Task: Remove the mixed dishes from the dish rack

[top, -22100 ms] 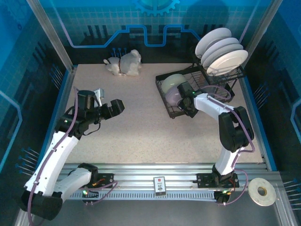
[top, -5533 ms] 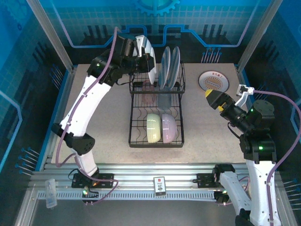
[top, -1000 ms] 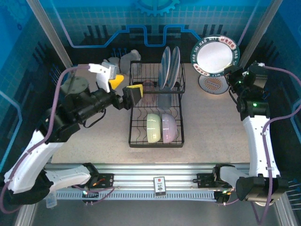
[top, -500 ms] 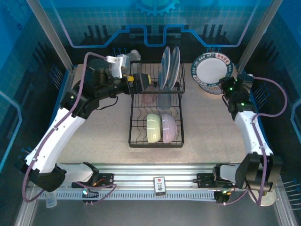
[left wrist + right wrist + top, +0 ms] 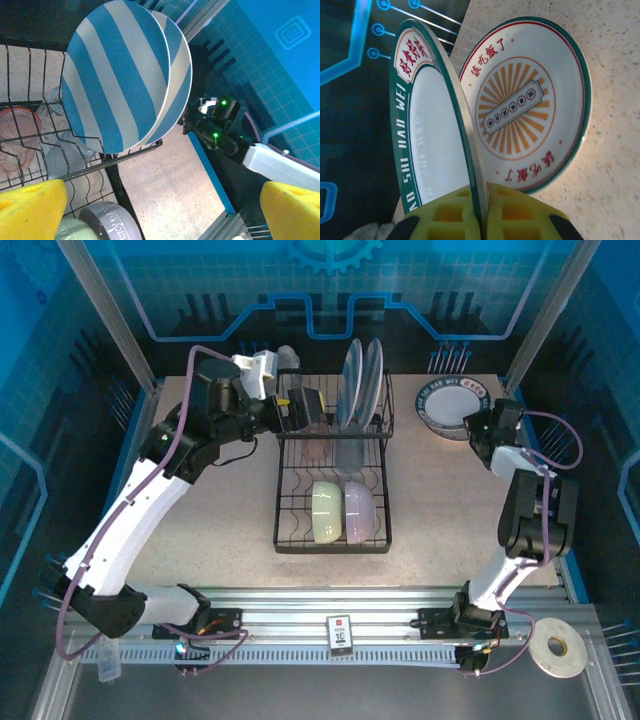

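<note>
My right gripper will let go of the green-rimmed white plate on top of the sunburst plate [image 5: 450, 412] [image 5: 515, 108] lying on the table.
The black wire dish rack [image 5: 283, 502] stands mid-table. Two blue-and-white striped plates [image 5: 360, 378] [image 5: 115, 75] stand upright in its upper tier, over a pink tumbler [image 5: 17, 130] and a blue-grey tumbler [image 5: 65, 155]. A pale green bowl [image 5: 327, 512] and a lavender bowl [image 5: 362, 510] sit in the lower tier. My left gripper [image 5: 305, 408] [image 5: 160, 210] is open at the upper tier's left end, facing the striped plates. At the far right, my right gripper [image 5: 478, 423] [image 5: 482, 210] is shut on the rim of a green-rimmed white plate [image 5: 440, 130], tilted low over a sunburst plate [image 5: 520, 110] lying on the table.
A white animal figurine [image 5: 285, 358] stands behind the left arm at the back. A tape roll [image 5: 557, 647] lies on the front rail at the right. The blue table edge [image 5: 210, 170] runs close to the right arm.
My right gripper has come from the rack's bowls and now holds the green-rimmed plate over the sunburst plate. My left gripper has risen from over the open table and come across to the rack's upper tier.
</note>
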Tool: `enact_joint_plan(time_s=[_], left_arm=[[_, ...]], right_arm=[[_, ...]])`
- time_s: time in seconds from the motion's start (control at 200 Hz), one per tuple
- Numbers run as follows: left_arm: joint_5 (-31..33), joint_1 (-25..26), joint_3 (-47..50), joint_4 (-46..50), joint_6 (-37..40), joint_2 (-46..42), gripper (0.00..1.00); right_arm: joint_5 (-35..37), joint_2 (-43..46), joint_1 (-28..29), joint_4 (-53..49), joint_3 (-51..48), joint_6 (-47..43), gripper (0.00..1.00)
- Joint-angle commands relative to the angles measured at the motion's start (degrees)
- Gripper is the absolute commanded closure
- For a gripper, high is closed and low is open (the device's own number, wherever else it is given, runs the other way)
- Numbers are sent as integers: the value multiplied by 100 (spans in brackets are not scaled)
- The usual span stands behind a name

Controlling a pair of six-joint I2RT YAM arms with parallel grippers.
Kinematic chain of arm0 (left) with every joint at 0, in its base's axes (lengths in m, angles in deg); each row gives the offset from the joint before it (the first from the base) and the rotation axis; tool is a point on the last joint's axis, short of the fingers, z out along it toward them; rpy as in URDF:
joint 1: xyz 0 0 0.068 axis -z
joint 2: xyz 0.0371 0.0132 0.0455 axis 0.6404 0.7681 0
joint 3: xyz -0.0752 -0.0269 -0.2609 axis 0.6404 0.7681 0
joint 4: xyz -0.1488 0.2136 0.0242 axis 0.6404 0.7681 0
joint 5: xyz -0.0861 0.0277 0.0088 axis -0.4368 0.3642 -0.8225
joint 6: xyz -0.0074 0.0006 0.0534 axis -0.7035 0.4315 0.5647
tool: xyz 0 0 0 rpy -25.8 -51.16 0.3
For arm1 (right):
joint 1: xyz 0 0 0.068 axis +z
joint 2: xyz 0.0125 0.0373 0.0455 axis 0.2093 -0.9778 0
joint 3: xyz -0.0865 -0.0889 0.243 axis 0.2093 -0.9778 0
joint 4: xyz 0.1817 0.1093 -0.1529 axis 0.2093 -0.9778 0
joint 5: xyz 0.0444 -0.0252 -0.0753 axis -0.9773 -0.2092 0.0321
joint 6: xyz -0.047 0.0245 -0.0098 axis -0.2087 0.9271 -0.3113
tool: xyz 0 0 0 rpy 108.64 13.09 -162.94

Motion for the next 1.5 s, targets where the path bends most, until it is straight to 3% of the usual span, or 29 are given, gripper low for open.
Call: enact_joint_plan(time_s=[0.0, 0.23, 1.126, 1.266, 1.496], left_arm=[[99, -68, 25, -324, -258, 63, 1], [281, -68, 222, -528, -528, 47, 1], [531, 44, 116, -673, -842, 353, 1], [587, 72, 128, -673, -844, 340, 1], [687, 111, 240, -673, -832, 224, 1]], right_arm=[[-152, -293, -124, 608, 548, 63, 100], [-288, -863, -311, 313, 1001, -88, 100], [-854, -1900, -483, 333, 1209, 13, 100], [-869, -1945, -496, 312, 1195, 87, 95], [-946, -1905, -503, 223, 1194, 59, 77]])
